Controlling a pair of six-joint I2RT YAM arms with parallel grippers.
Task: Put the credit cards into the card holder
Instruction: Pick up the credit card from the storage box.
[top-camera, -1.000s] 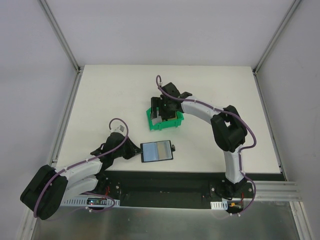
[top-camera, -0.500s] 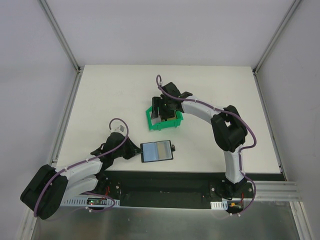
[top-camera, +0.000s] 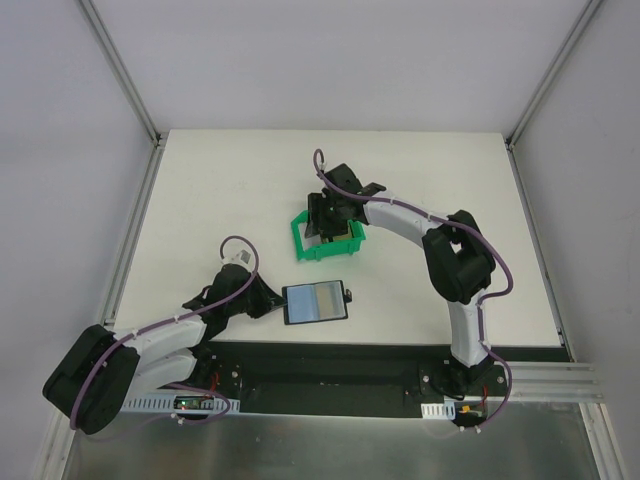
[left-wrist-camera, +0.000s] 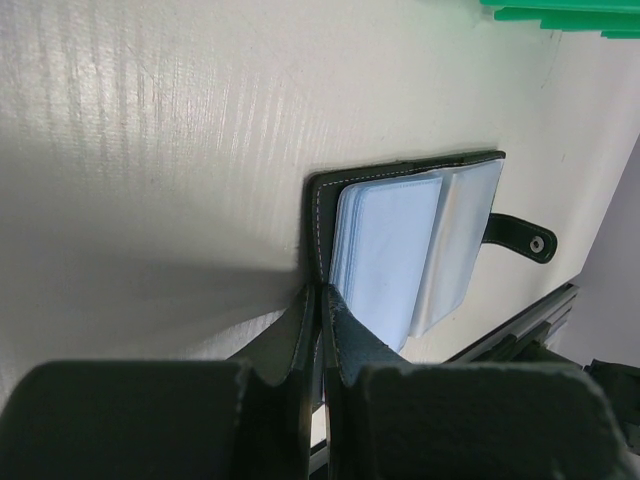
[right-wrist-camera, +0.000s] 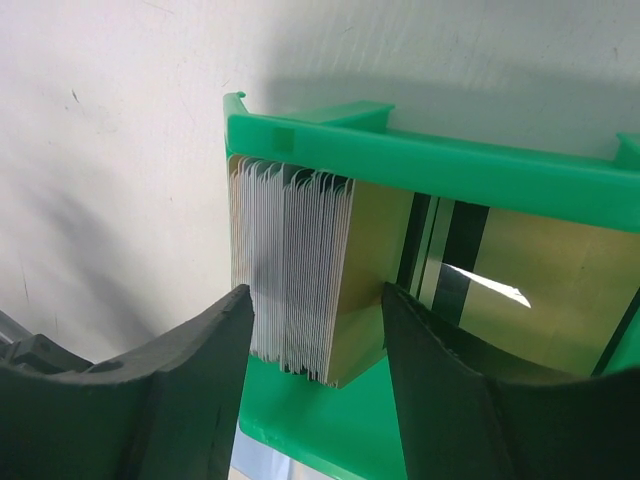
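Observation:
My right gripper will pinch just one gold card (right-wrist-camera: 371, 270) and lift it out, because its fingers straddle the tight stack of credit cards, which is too thick for the card holder's sleeve.
The card holder (top-camera: 314, 302) lies open on the table, black with bluish-grey sleeves (left-wrist-camera: 400, 240) and a snap tab (left-wrist-camera: 520, 238). My left gripper (top-camera: 268, 303) is shut on the edge of its black cover (left-wrist-camera: 320, 300), holding it down. The credit cards (right-wrist-camera: 300, 260) stand on edge as a tight stack inside a green bin (right-wrist-camera: 420, 165), with a gold card face (right-wrist-camera: 375, 250) on the right side. My right gripper (right-wrist-camera: 315, 295) reaches into the bin (top-camera: 310, 250). Its jaws are open and straddle the stack, each finger close beside it.
More gold and dark-striped cards (right-wrist-camera: 520, 290) lean in the bin to the right of the stack. The bin (top-camera: 300, 232) stands mid-table behind the card holder. Grey walls with metal posts (top-camera: 130, 100) enclose the white table (top-camera: 220, 190).
My right gripper's jaws have narrowed around the card stack in the bin. The left arm and the card holder have moved slightly to the right.

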